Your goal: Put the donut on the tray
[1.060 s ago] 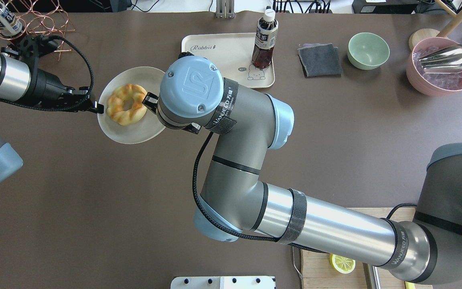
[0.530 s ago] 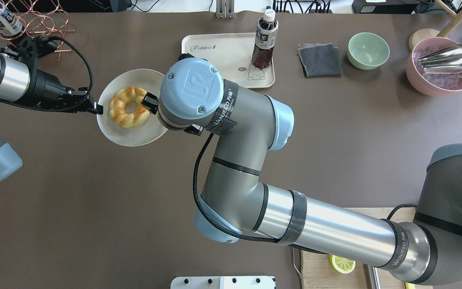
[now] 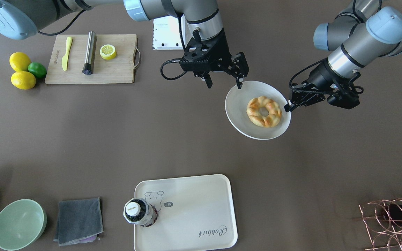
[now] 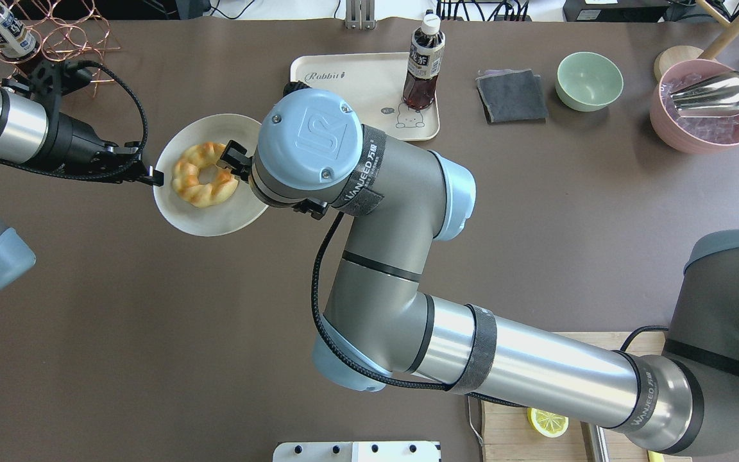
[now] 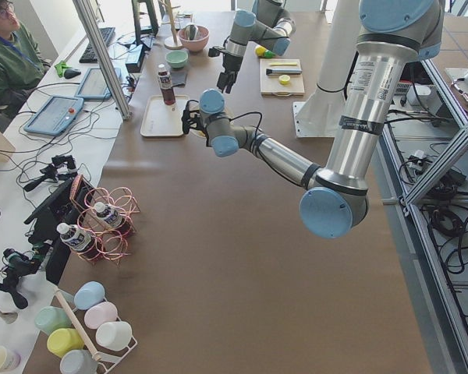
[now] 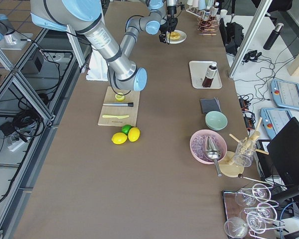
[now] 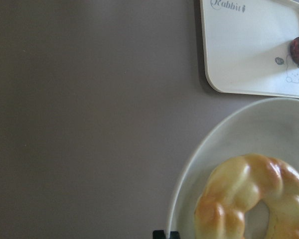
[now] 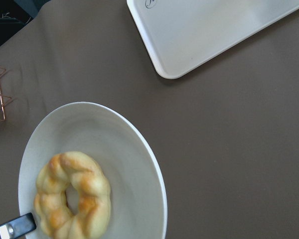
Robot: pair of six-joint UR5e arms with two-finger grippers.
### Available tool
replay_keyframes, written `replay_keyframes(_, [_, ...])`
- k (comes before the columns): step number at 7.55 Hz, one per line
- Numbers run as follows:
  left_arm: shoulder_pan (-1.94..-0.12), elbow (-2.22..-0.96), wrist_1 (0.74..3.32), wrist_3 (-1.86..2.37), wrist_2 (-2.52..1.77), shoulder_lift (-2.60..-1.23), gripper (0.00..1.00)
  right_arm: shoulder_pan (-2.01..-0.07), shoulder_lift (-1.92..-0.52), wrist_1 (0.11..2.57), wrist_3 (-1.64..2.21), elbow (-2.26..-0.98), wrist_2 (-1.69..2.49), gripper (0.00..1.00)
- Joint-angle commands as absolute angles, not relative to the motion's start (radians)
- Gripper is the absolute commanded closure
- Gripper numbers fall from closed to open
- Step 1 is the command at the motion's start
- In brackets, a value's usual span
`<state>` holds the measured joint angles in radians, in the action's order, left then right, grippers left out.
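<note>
My left gripper is holding the white plate with the donut and will let go of it on the cream tray [image 3: 197, 217] [image 7: 247, 34] beside the bottle.
The golden twisted donut [image 3: 263, 111] lies on a round white plate [image 3: 237, 108], also seen from overhead [image 4: 204, 174]. My left gripper [image 3: 287, 106] is shut on the plate's rim and holds it slightly tilted. My right gripper [image 3: 223, 83] is open and empty at the plate's opposite edge, one fingertip [image 3: 238, 83] over the rim; from overhead its wrist hides most of it. The cream tray [image 3: 194, 205] with bear drawing and "Rabbit" script lies apart across the table, a bottle [image 3: 140, 212] standing on it. Both wrist views show the donut [image 7: 259, 199] [image 8: 72, 194] and the tray [image 7: 254, 45] [image 8: 209, 30].
A cutting board [image 3: 117, 73] with a lemon half, knife and metal rod lies near the robot's base, lemons and a lime [image 3: 39, 70] beside it. A green bowl [image 3: 19, 225] and grey cloth [image 3: 79, 221] lie beside the tray. A copper wire rack [image 3: 393, 219] stands at the corner.
My right gripper has opened, letting go of the plate, and risen slightly. The plate with the donut has shifted slightly toward the robot in my left gripper.
</note>
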<state>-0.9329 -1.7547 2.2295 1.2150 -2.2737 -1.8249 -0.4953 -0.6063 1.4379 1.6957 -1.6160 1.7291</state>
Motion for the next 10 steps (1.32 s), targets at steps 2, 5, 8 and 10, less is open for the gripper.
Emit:
replay_keyframes(2, [-0.966, -1.501, 2.226, 1.380, -2.252, -2.049, 1.00, -0.619, -0.803, 1.440, 1.493, -1.787, 1.903, 0.00])
replay_keyframes(5, [-0.965, -1.253, 2.203, 1.459, -2.149, -2.233, 1.00, -0.771, -0.954, 1.431, 1.161, -1.812, 2.089, 0.00])
replay_keyframes(8, [-0.945, -0.998, 2.204, 1.460, -2.066, -2.417, 1.00, -0.955, -1.162, 1.425, 0.801, -1.824, 2.248, 0.00])
replay_keyframes(10, [-0.899, -0.890, 2.204, 1.477, -2.010, -2.520, 1.00, -1.143, -1.344, 1.434, 0.489, -1.812, 2.350, 0.00])
